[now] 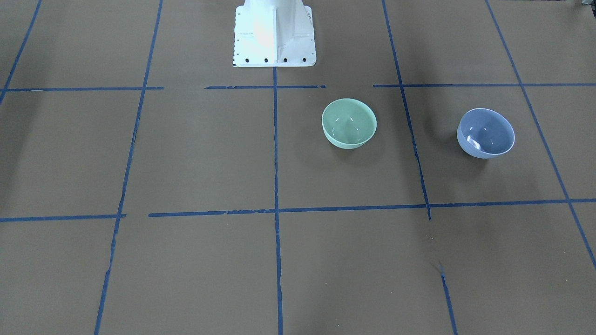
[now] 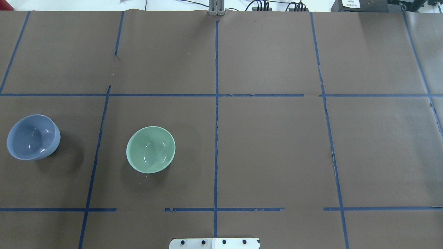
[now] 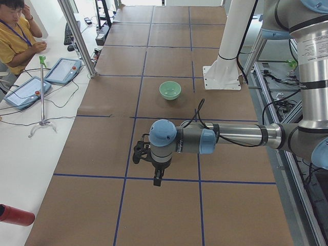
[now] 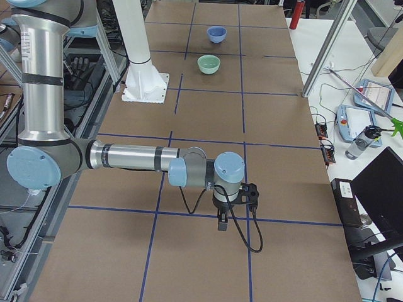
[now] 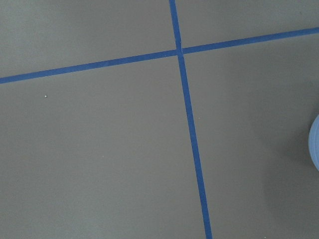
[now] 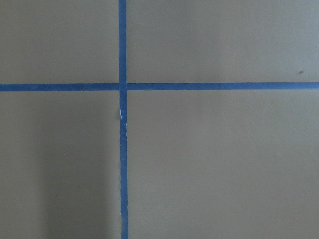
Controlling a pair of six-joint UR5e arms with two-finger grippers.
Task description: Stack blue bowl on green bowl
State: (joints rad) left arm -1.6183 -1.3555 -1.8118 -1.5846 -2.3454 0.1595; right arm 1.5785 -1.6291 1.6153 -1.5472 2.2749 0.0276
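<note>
My left gripper will next move to the blue bowl's rim (image 1: 512,131) (image 5: 312,143), on the side that faces away from the green bowl, and close there.
The blue bowl (image 1: 485,133) stands upright on the brown table at the robot's far left; it also shows in the overhead view (image 2: 33,137) and the right side view (image 4: 216,33). Its rim edge (image 5: 315,149) shows at the right border of the left wrist view. The green bowl (image 1: 348,123) stands upright and empty, apart from it and nearer the table's middle (image 2: 151,149) (image 3: 169,90). The left gripper (image 3: 157,180) hangs above the table and hides the blue bowl in the left side view. The right gripper (image 4: 221,225) hangs over the other end. I cannot tell whether either is open.
The robot's white base (image 1: 274,35) stands at the table's robot-side edge. Blue tape lines (image 2: 216,114) grid the brown table. An operator (image 3: 15,36) sits with tablets (image 3: 62,69) beyond the edge opposite the robot's base. A metal post (image 3: 77,36) stands at that edge.
</note>
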